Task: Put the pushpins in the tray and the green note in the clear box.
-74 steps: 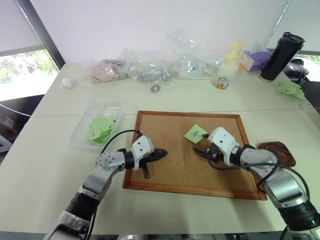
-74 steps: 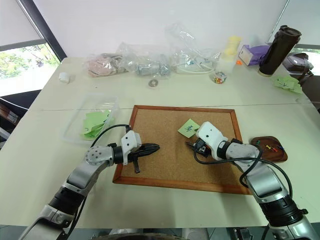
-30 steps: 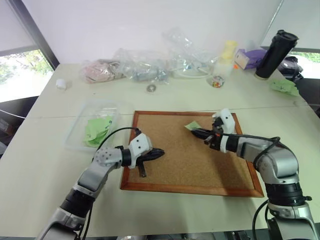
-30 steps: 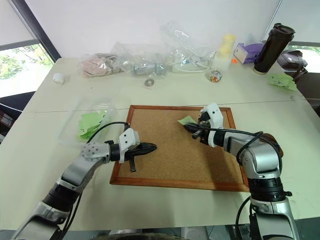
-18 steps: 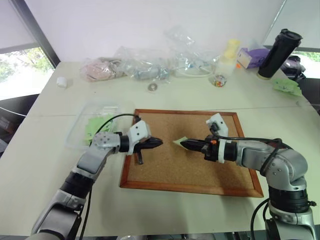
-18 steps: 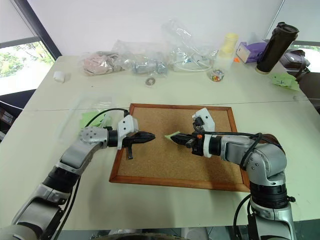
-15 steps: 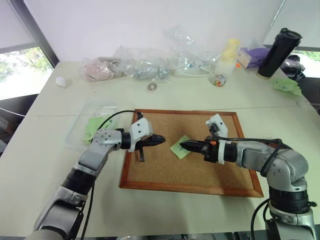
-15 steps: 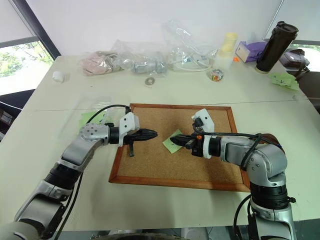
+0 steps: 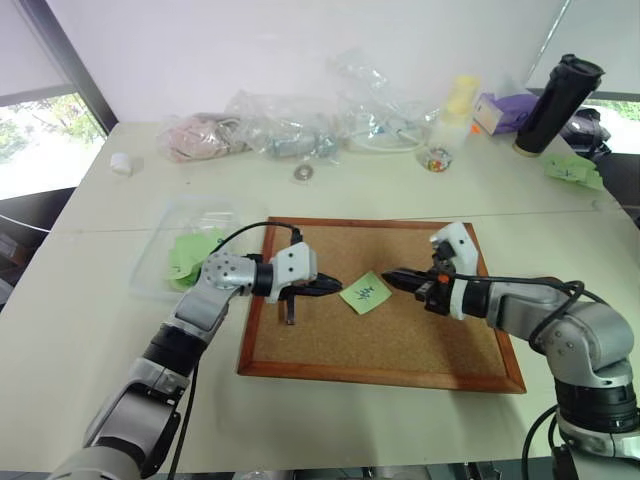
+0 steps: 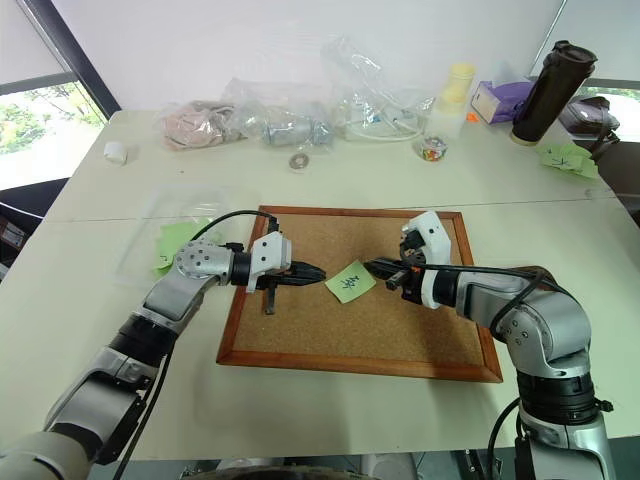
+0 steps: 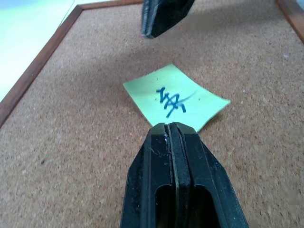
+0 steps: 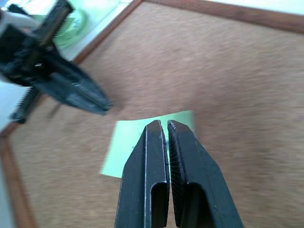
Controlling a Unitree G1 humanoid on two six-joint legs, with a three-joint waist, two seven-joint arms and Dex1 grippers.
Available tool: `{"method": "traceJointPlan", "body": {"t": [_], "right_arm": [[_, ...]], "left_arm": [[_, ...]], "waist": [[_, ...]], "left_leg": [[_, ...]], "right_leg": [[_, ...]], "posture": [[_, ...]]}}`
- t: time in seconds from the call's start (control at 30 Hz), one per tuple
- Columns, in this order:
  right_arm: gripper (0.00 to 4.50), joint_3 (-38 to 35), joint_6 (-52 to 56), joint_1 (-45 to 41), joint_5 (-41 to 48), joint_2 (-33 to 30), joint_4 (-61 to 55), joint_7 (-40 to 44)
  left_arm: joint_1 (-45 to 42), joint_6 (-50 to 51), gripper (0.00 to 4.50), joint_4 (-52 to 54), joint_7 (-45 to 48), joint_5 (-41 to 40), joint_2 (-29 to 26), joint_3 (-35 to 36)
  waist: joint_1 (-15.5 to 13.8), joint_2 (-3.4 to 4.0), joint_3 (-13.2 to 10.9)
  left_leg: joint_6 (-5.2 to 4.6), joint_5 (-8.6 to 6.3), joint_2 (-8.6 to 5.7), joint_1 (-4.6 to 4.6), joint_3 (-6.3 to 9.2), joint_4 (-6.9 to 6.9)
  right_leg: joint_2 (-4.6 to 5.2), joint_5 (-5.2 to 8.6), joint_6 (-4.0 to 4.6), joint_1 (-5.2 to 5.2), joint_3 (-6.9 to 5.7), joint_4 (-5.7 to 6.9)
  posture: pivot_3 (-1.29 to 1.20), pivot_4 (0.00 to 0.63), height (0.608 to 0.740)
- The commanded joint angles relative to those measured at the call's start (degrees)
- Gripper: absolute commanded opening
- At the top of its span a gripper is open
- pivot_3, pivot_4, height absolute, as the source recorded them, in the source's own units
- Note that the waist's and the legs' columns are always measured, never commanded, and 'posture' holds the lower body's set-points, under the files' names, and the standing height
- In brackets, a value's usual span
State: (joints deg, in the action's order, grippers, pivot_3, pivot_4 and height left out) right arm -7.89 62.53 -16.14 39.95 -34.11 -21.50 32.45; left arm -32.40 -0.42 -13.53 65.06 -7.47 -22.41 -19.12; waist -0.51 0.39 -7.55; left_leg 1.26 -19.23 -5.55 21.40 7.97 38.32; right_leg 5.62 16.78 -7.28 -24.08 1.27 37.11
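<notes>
The green note lies flat beyond the right gripper's shut fingers, so the robot should open them, pinch the green note's edge (image 9: 383,284) and lift it to the left gripper.
The green note (image 9: 365,293), with dark writing, lies flat in the middle of the corkboard (image 9: 300,350). My left gripper (image 9: 336,288) is shut, its tips at the note's near corner (image 11: 171,107). My right gripper (image 9: 388,272) is shut too and hovers just past the opposite edge, apart from the paper in the left wrist view. The clear box (image 9: 160,250) sits left of the board with crumpled green papers inside. My right arm hides the tray and the pushpins.
Crinkled plastic bags (image 9: 290,135) line the back of the table, with a yellow-capped bottle (image 9: 455,115), a purple box (image 9: 505,115) and a black flask (image 9: 558,105). A crumpled green paper (image 9: 572,172) lies far right, a metal ring (image 9: 304,173) behind the board.
My right gripper brought the note from the board's far side to its middle, then drew back, leaving it flat. My left gripper moved slightly up and toward the note.
</notes>
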Motion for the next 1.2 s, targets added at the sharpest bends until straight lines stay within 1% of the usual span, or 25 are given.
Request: {"method": "traceJointPlan", "body": {"t": [0.03, 0.07, 0.13, 0.17, 0.27, 0.5, 0.57, 0.77, 1.0, 1.03, 1.1, 1.17, 1.2], "right_arm": [[0.16, 1.32, -5.45, 0.66, -3.34, -0.70, 1.78, 0.91], [0.37, 1.97, -6.11, 0.91, -3.80, -0.85, 2.01, 1.29], [1.07, 3.31, -7.25, 1.24, -4.77, -0.78, 1.91, 1.71], [1.51, 4.02, -7.48, 1.25, -5.18, -0.59, 1.74, 1.57], [3.03, 5.75, -7.80, 1.12, -6.21, -0.29, 1.29, 1.26], [3.03, 8.40, -9.00, 0.94, -7.90, 0.91, 1.62, 0.89], [3.03, 8.75, -9.14, 0.79, -8.13, 1.43, 1.75, 0.74], [3.03, 13.26, -10.14, 0.68, -10.38, 0.85, 0.67, 2.44], [3.03, 15.34, -11.22, -0.65, -11.93, 1.44, 2.45, 3.84], [2.79, 15.46, -11.32, -0.98, -12.26, 1.57, 3.03, 3.86], [2.16, 15.44, -11.47, -1.35, -12.46, 1.69, 3.56, 4.17], [1.24, 15.25, -11.58, -1.63, -12.30, 1.61, 3.52, 4.76], [0.63, 15.04, -11.50, -1.83, -12.18, 1.57, 3.41, 4.97]], "left_arm": [[-1.04, 0.19, 0.00, -0.38, 0.11, -0.17, 1.34, -0.01], [-1.02, 0.07, 0.00, -0.89, -0.01, 0.07, 1.69, -0.10], [-1.15, -0.37, 0.00, -2.36, -0.53, 0.79, 2.49, -0.33], [-1.34, -0.54, 0.00, -3.55, -1.13, 1.30, 3.07, -0.46], [-1.81, -1.69, 0.00, -6.73, -2.24, 2.80, 4.21, -0.56], [-1.51, -3.02, 0.00, -9.95, -2.95, 5.65, 4.77, -1.36], [-1.09, -3.21, 0.00, -9.85, -2.76, 6.04, 4.71, -1.65], [0.03, -2.91, 0.00, -8.65, -2.89, 6.22, 4.69, -1.74], [1.07, -1.89, 0.00, -6.91, -3.42, 5.88, 4.66, -1.51], [1.29, -1.68, 0.00, -6.59, -3.51, 5.85, 4.67, -1.49], [1.57, -1.37, 0.00, -6.15, -3.69, 5.81, 4.67, -1.50], [1.85, -1.13, 0.00, -5.80, -3.91, 5.73, 4.70, -1.48], [2.02, -0.95, 0.00, -5.63, -4.06, 5.66, 4.75, -1.43]], "waist": [[0.12, -0.03, -0.02], [0.17, -0.03, -0.02], [0.26, -0.04, -0.02], [0.30, -0.04, -0.02], [0.30, -0.08, -0.05], [0.17, -0.11, -0.03], [0.18, -0.13, -0.02], [0.25, -0.15, 0.00], [0.28, -0.16, 0.01], [0.28, -0.16, 0.01], [0.29, -0.16, 0.01], [0.28, -0.16, 0.01], [0.27, -0.16, 0.01]], "left_leg": [[0.00, 0.00, 0.00, 0.00, 0.00, 0.01], [0.00, 0.00, 0.00, -0.01, -0.01, 0.01], [0.01, 0.01, 0.00, -0.01, -0.01, 0.01], [0.02, 0.01, 0.00, 0.00, -0.01, 0.00], [0.02, 0.02, 0.00, 0.00, -0.01, 0.02], [0.04, 0.02, 0.00, -0.02, -0.01, 0.08], [0.04, 0.02, 0.00, -0.02, 0.00, 0.14], [0.03, 0.02, 0.00, -0.02, 0.01, 0.28], [0.03, 0.02, 0.00, -0.02, 0.02, 0.37], [0.03, 0.02, 0.00, -0.02, 0.02, 0.37], [0.03, 0.02, 0.00, -0.02, 0.02, 0.39], [0.03, 0.02, 0.00, -0.02, 0.02, 0.40], [0.03, 0.02, 0.00, -0.01, 0.02, 0.41]], "right_leg": [[0.00, 0.00, 0.00, 0.00, 0.00, 0.01], [-0.01, 0.00, 0.00, -0.01, 0.00, 0.03], [-0.01, 0.00, 0.00, -0.02, 0.00, 0.06], [-0.01, 0.00, 0.00, -0.04, 0.00, 0.07], [-0.02, 0.00, 0.00, -0.04, 0.00, 0.08], [-0.02, 0.00, 0.00, 0.00, 0.00, 0.09], [-0.02, 0.00, 0.00, 0.02, -0.01, 0.11], [-0.03, 0.00, 0.00, 0.07, -0.01, 0.16], [-0.04, 0.00, 0.00, 0.10, -0.02, 0.19], [-0.04, 0.00, 0.00, 0.10, -0.02, 0.19], [-0.04, 0.00, 0.00, 0.10, -0.02, 0.20], [-0.04, 0.00, 0.00, 0.10, -0.02, 0.21], [-0.04, 0.00, 0.00, 0.10, -0.02, 0.22]], "posture": [[0.00, 0.150, 0.740], [0.00, 0.150, 0.740], [0.00, 0.150, 0.740], [0.00, 0.150, 0.740], [0.00, 0.150, 0.740], [0.00, 0.150, 0.740], [0.00, 0.150, 0.740], [0.00, 0.150, 0.740], [0.00, 0.150, 0.740], [0.00, 0.150, 0.740], [0.00, 0.150, 0.740], [0.00, 0.150, 0.740], [0.00, 0.150, 0.740]]}}
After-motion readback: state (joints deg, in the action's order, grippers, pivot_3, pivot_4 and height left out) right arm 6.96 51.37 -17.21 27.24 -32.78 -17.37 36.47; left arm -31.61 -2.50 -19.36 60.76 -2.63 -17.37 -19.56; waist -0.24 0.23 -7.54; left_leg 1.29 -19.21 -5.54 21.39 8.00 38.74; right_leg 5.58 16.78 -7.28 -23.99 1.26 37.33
